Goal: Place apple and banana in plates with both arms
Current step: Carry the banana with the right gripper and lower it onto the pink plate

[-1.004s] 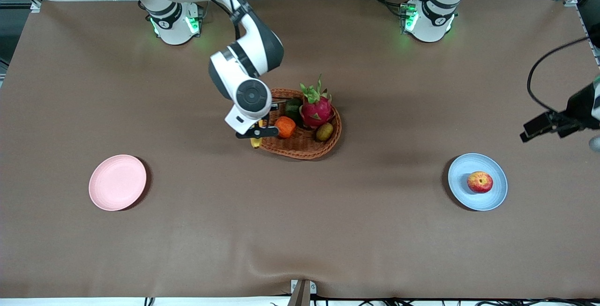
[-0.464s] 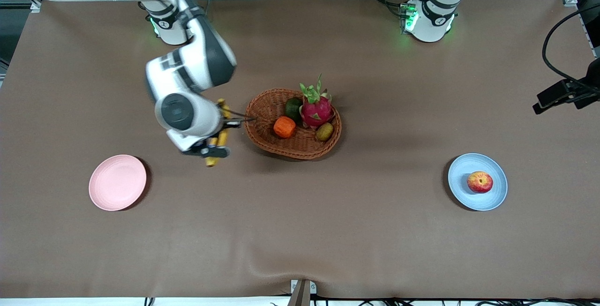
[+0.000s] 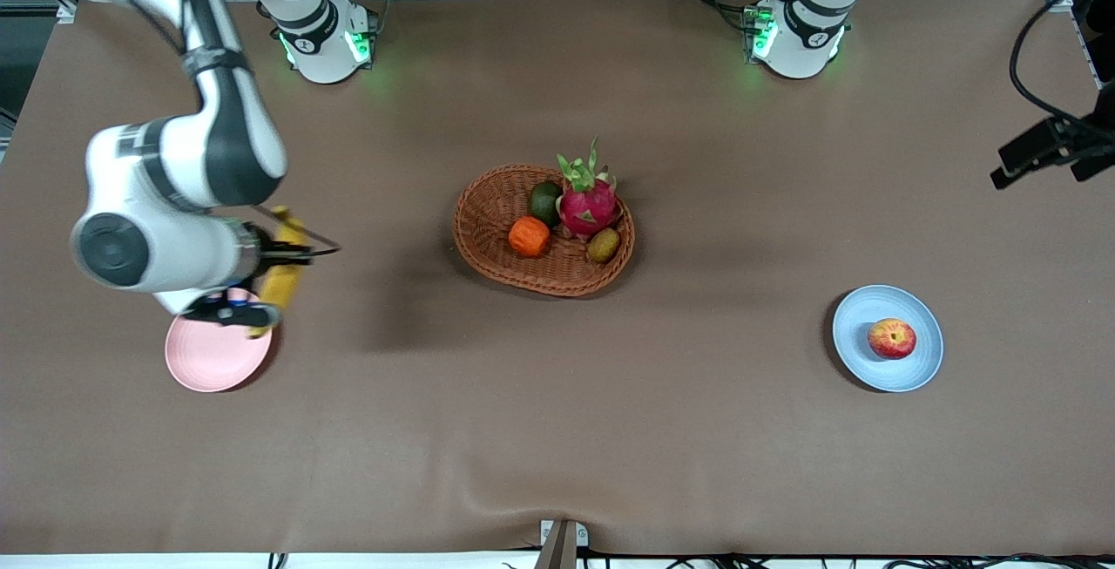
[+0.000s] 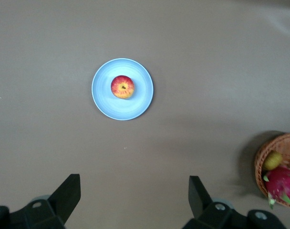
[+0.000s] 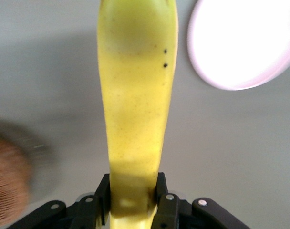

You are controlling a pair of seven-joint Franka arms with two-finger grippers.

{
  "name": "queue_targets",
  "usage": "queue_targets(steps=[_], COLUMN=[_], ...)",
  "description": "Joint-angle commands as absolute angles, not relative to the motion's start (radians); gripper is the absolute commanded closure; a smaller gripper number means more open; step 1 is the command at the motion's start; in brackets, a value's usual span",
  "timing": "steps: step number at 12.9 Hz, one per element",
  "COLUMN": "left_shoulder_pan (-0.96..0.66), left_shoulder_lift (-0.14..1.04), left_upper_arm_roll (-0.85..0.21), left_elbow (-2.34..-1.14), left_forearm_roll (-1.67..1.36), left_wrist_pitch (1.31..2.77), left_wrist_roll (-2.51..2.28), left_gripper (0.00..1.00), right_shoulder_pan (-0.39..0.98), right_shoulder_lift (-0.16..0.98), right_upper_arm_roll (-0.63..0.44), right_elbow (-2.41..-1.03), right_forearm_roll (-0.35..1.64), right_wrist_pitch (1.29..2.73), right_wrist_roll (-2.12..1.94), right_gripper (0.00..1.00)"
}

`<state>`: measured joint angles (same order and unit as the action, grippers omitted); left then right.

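Observation:
Next, I set the yellow banana down across the middle of the pale pink plate (image 3: 212, 340) (image 5: 252, 33) with my right gripper.
My right gripper (image 3: 248, 312) is shut on the yellow banana (image 3: 280, 273) and holds it in the air over the rim of the pale pink plate (image 3: 209, 362). In the right wrist view the banana (image 5: 138, 95) runs out from between the gripper (image 5: 133, 191), with the pink plate (image 5: 240, 43) beside it. The red apple (image 3: 891, 338) lies on the light blue plate (image 3: 854, 329) toward the left arm's end; both also show in the left wrist view, apple (image 4: 122, 87) on plate (image 4: 135, 107). My left gripper (image 4: 134, 198) is open and empty, high up at the table's edge (image 3: 1054, 146).
A brown wicker basket (image 3: 557, 277) stands mid-table holding a pink dragon fruit (image 3: 588, 203), an orange fruit (image 3: 529, 235), a dark green fruit (image 3: 545, 200) and a brownish fruit (image 3: 603, 244). The basket's edge (image 4: 266, 152) shows in the left wrist view.
My right arm has carried the banana away from the basket toward the right arm's end, to over the pink plate's rim. My left gripper has risen and drawn back slightly.

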<state>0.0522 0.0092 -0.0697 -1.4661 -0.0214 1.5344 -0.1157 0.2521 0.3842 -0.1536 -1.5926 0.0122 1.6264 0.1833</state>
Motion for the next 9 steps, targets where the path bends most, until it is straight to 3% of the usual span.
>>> queue_targets(steps=[1, 9], left_shoulder_pan=[0.017, 0.026], left_shoulder_lift=[-0.026, -0.029], left_upper_arm_roll=[-0.043, -0.046], left_elbow=[-1.462, -1.465], left_forearm_roll=[0.000, -0.015], left_wrist_pitch=[1.488, 1.425], left_wrist_roll=[-0.123, -0.127], left_gripper=[0.00, 0.00], right_shoulder_pan=[0.172, 0.054], right_shoulder_lift=[0.406, 0.615], right_upper_arm_roll=[-0.133, -0.135], right_elbow=[-1.597, -1.591], right_forearm_roll=[-0.096, -0.235], right_wrist_pitch=[1.637, 1.884], right_wrist_roll=[0.097, 0.029], right_gripper=[1.00, 1.00])
